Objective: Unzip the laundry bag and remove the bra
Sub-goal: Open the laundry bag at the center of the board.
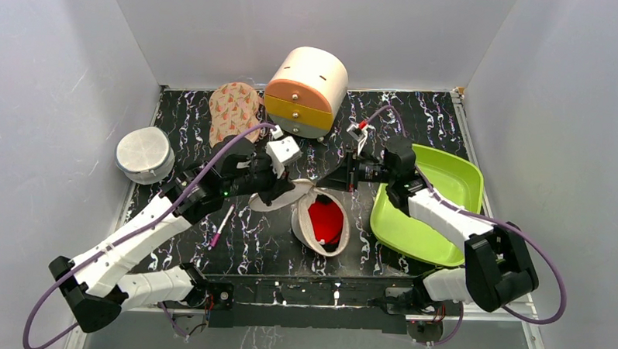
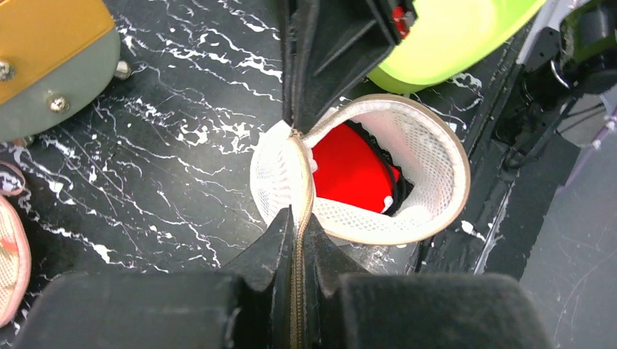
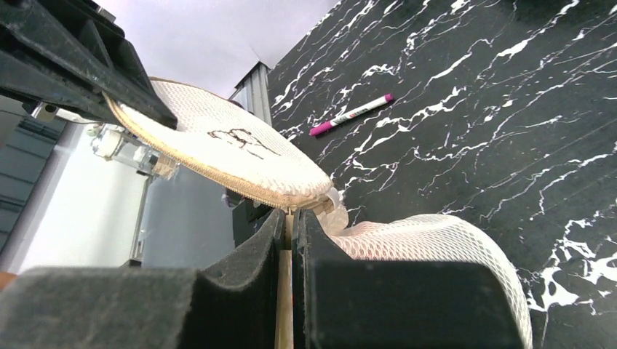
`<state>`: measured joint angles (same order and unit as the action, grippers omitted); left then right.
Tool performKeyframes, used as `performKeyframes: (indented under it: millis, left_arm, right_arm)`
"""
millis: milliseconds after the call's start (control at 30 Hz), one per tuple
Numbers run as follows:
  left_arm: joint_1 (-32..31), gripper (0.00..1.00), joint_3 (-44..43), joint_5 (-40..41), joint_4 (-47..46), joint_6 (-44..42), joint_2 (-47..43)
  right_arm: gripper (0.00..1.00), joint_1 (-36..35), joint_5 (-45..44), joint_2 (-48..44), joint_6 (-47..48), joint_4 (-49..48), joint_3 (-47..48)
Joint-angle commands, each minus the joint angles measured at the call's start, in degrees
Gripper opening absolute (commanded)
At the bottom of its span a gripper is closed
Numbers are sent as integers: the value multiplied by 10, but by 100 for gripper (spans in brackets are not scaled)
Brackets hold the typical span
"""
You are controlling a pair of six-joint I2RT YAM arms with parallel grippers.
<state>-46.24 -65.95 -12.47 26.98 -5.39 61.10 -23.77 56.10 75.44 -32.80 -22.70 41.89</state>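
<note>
The lid is all my left gripper holds, so it should take the pouch's open rim (image 1: 304,229) and keep the pouch steady while my right gripper reaches for the red bra.
The laundry bag (image 1: 305,222) lies unzipped mid-table, its round mesh lid (image 1: 272,200) folded out to the left. Inside the open pouch (image 2: 431,154) sits the red bra (image 1: 324,218) with black edging (image 2: 348,171). My left gripper (image 1: 288,191) is shut on the lid's zip rim, and the zip teeth run between its jaws (image 2: 298,215). My right gripper (image 1: 334,179) is shut on the beige zip edge at the far side of the bag (image 3: 291,215), where lid (image 3: 218,138) and pouch (image 3: 436,240) meet. Neither gripper touches the bra.
A lime green tray (image 1: 445,175) lies right of the bag, under the right arm. A round cream-and-orange drawer box (image 1: 306,83) and a carrot-print pad (image 1: 234,110) stand at the back. A white round mesh case (image 1: 144,155) sits far left. A pink pen (image 1: 220,227) lies near the left arm.
</note>
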Motion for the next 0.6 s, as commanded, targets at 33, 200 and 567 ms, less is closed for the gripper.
performKeyframes:
  millis: [33, 200, 567]
  left_arm:
    - [-1, 0, -25, -73, -12, -46, -50]
    - [-1, 0, 1, -86, -80, -32, -78]
    - [-2, 0, 24, -59, -143, 22, -69]
  right_arm:
    - [0, 9, 43, 37, 0, -33, 42]
    - [0, 7, 50, 53, 8, -19, 51]
    - [4, 4, 9, 51, 37, 26, 54]
